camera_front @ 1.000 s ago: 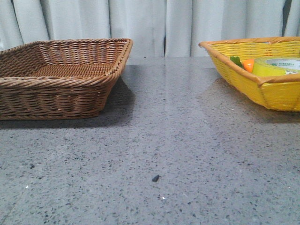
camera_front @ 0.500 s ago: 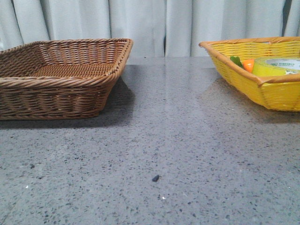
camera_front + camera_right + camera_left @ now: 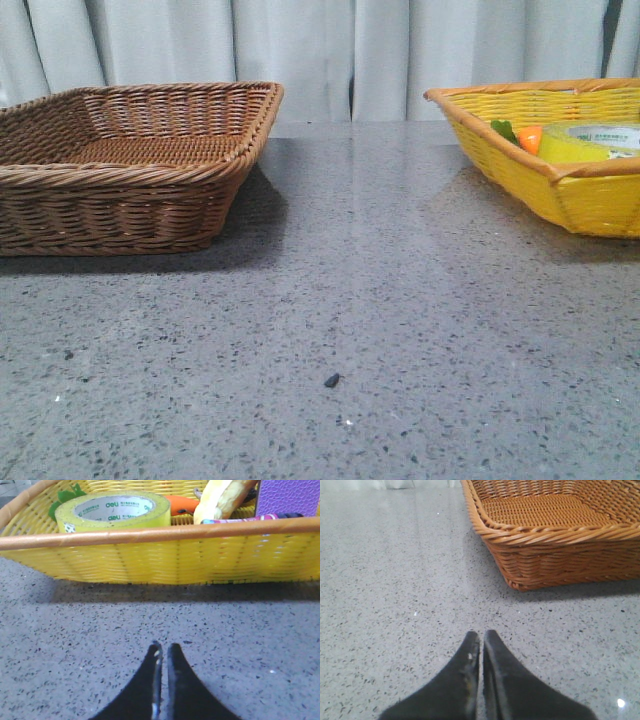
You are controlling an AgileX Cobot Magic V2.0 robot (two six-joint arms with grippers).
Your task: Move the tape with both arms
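Observation:
Next, the right gripper grabs the tape in the yellow basket by the tape's side point(image 3: 558, 141) point(image 3: 65, 514) nearest the brown basket.
The tape point(image 3: 114, 511), a wide yellow roll with a white core and green print, lies flat in the yellow basket point(image 3: 165, 555). In the front view the tape point(image 3: 585, 143) shows over the basket's rim at the far right. My right gripper point(image 3: 163, 647) is shut and empty, low over the table in front of that basket. My left gripper point(image 3: 480, 634) is shut and empty over the grey table, short of the brown wicker basket point(image 3: 560, 550). Neither gripper shows in the front view.
The yellow basket point(image 3: 560, 190) also holds an orange carrot point(image 3: 182, 505) with green leaves point(image 3: 67, 495), a pale yellow item point(image 3: 220, 500) and a purple block point(image 3: 287, 497). The brown basket point(image 3: 130, 190) stands at the left with nothing showing inside. A small dark speck point(image 3: 331, 380) lies on the table.

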